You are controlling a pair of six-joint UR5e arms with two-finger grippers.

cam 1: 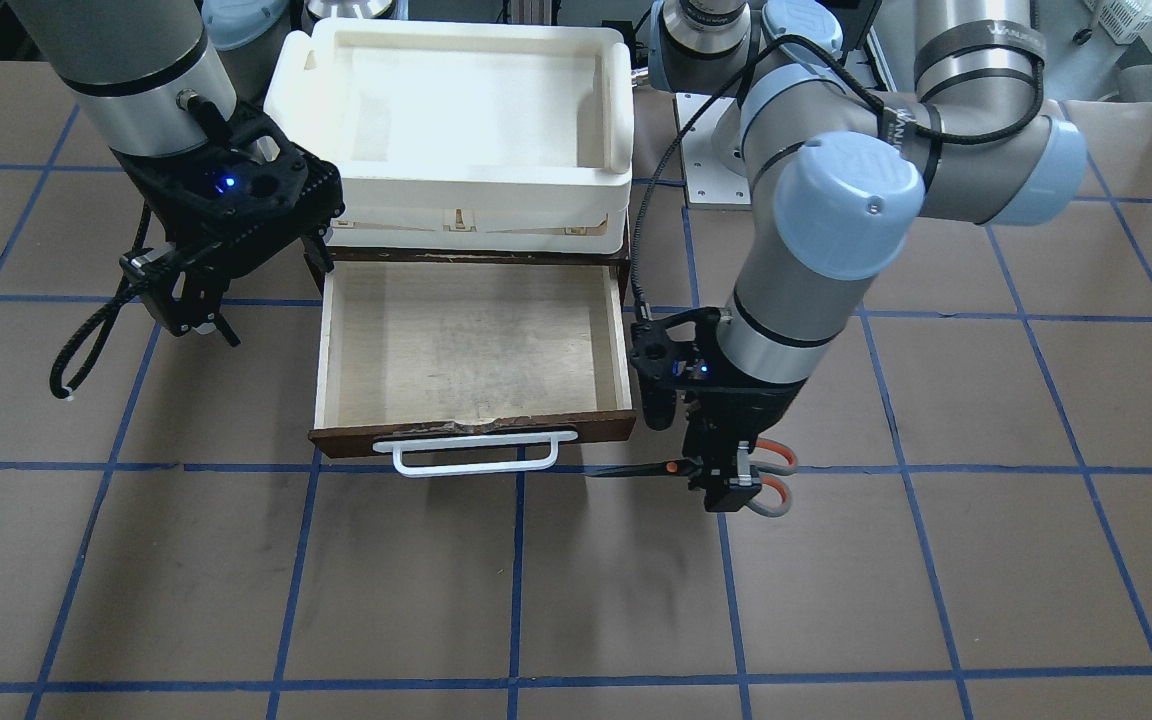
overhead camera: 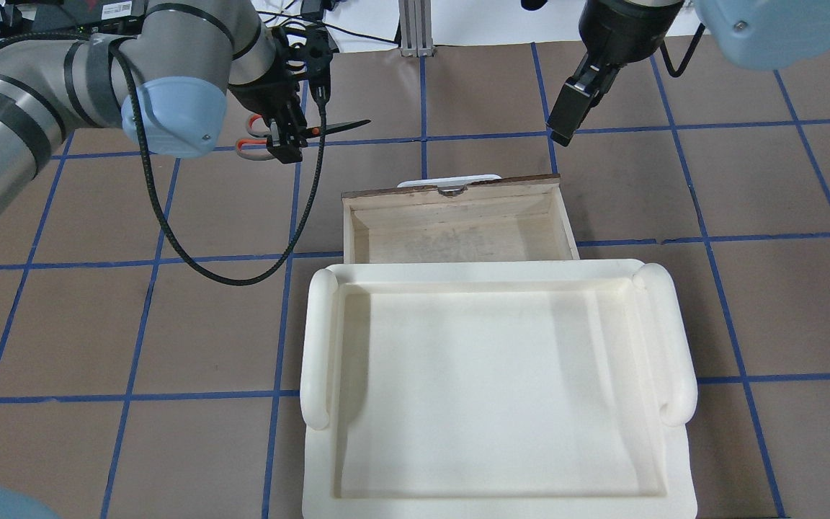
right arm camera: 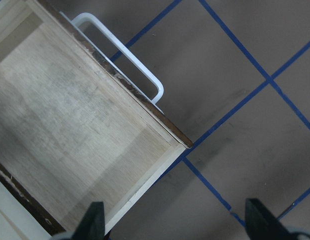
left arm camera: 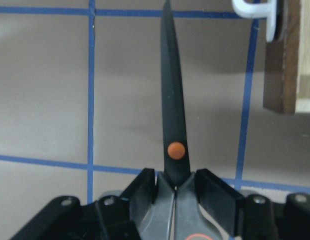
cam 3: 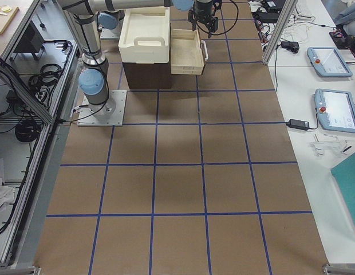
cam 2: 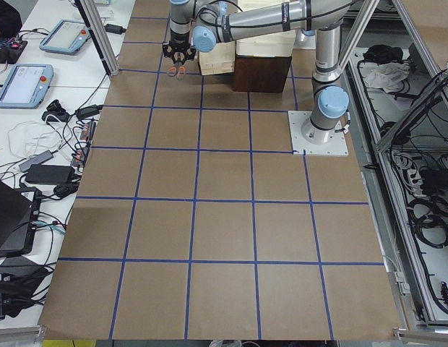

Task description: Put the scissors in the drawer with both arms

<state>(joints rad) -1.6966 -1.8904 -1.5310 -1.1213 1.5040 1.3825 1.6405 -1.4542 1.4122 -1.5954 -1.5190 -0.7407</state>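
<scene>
My left gripper holds the scissors. It will let go of them on the drawer's pale plywood bottom (cam 1: 497, 356), just behind the side of the drawer with the white handle.
The scissors (cam 1: 641, 470) are held by their grey, orange-lined handles in my left gripper (cam 1: 726, 490), which is shut on them just past the orange pivot. The dark blades lie level and point toward the drawer's white handle (cam 1: 476, 455). They also show in the overhead view (overhead camera: 339, 128) and the left wrist view (left arm camera: 172, 110). The drawer (cam 1: 321, 350) stands pulled open with its pale plywood inside bare. My right gripper (cam 1: 204, 325) is open and empty beside the drawer's other side; in its wrist view, the drawer's corner (right arm camera: 145, 145) lies below it.
A cream-white plastic bin (cam 1: 611, 140) sits on top of the dark cabinet behind the open drawer. A black cable (overhead camera: 170, 238) hangs in a loop from the left arm. Brown table with a blue tape grid surrounds the drawer.
</scene>
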